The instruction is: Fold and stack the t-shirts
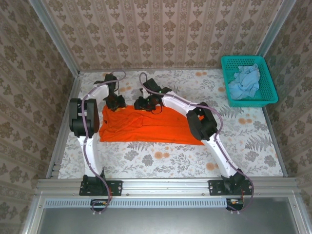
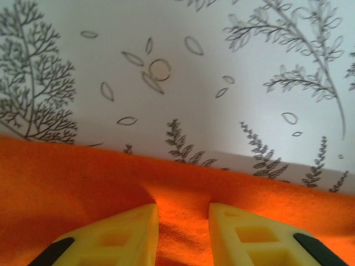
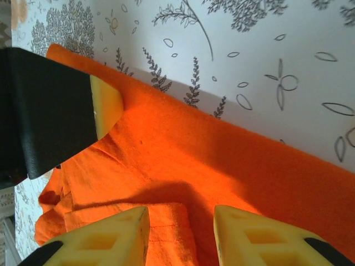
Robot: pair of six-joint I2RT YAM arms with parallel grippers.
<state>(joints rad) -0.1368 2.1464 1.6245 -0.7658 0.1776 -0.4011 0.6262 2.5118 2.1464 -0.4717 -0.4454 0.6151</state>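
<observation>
Next, my right gripper pinches the flap's corner (image 3: 178,209) and pulls it away from the orange t-shirt's collar before folding, because a doubled flap lies folded over the orange t-shirt's body.
The orange t-shirt (image 1: 146,127) lies spread flat across the middle of the table, and both grippers are at its far edge. My left gripper (image 1: 116,104) presses down there. In the left wrist view its yellow fingers (image 2: 133,230) stand apart over the orange t-shirt (image 2: 66,183) with nothing held between them, so the left gripper (image 2: 183,209) is open on the cloth. My right gripper (image 1: 145,104) stands just to its right. Its jaws (image 3: 182,210) are apart over the orange t-shirt (image 3: 183,149), with a doubled flap by the left finger. The pale blue t-shirt (image 1: 245,82) lies crumpled in the basket.
The teal mesh basket (image 1: 267,95) stands at the table's far right corner. The table (image 1: 170,156) has a fern-print cover and is walled in by patterned panels at the back and sides. The left gripper's fingertip (image 3: 105,105) rests on the cloth close to my right gripper.
</observation>
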